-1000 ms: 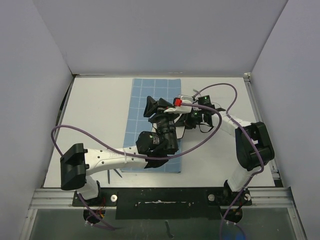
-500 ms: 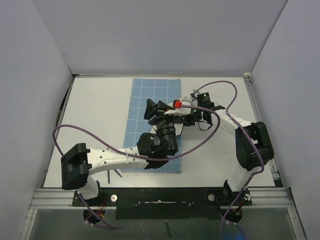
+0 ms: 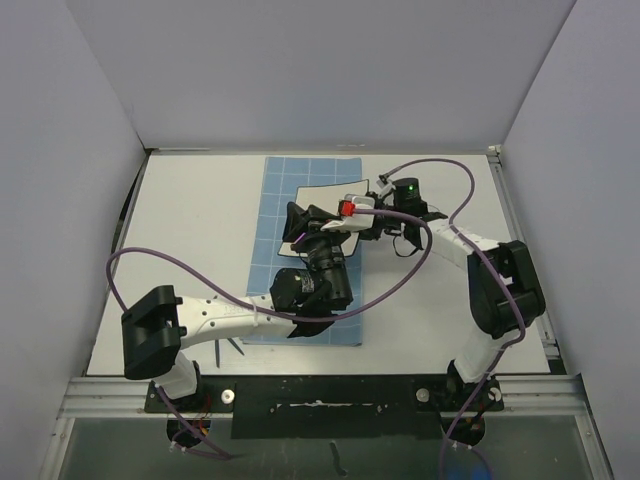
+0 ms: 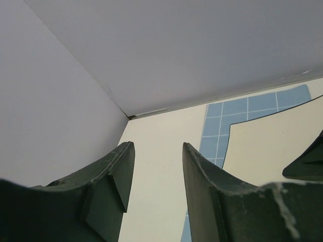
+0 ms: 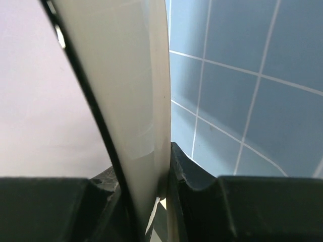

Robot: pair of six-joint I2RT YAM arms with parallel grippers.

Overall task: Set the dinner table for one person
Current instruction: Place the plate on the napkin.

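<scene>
The robot's right gripper needs to release the cream plate on the middle of the blue gridded mat (image 3: 312,238).
A cream plate (image 3: 325,194) with a thin black rim hangs tilted over the far part of the blue gridded mat (image 3: 285,290), which lies on the white dinner table (image 3: 200,230). My right gripper (image 3: 366,212) is shut on the plate's right edge. In the right wrist view the plate (image 5: 131,91) runs up between the fingers of this gripper (image 5: 146,166), with the mat (image 5: 242,75) behind it. My left gripper (image 3: 294,223) is open and empty above the plate's left part. Its wrist view shows bare table (image 4: 161,126), with the plate (image 4: 267,146) to the right.
Grey walls (image 3: 330,70) close in the table on three sides. A thin dark item (image 3: 233,348) lies by the mat's near left corner beside my left arm. Purple cables (image 3: 440,165) loop above both arms. A black rail (image 3: 330,400) runs along the near edge.
My right gripper has carried the plate left and toward the far side, so its far edge now shows over the mat. My left gripper shifted slightly left and its jaws narrowed a little.
</scene>
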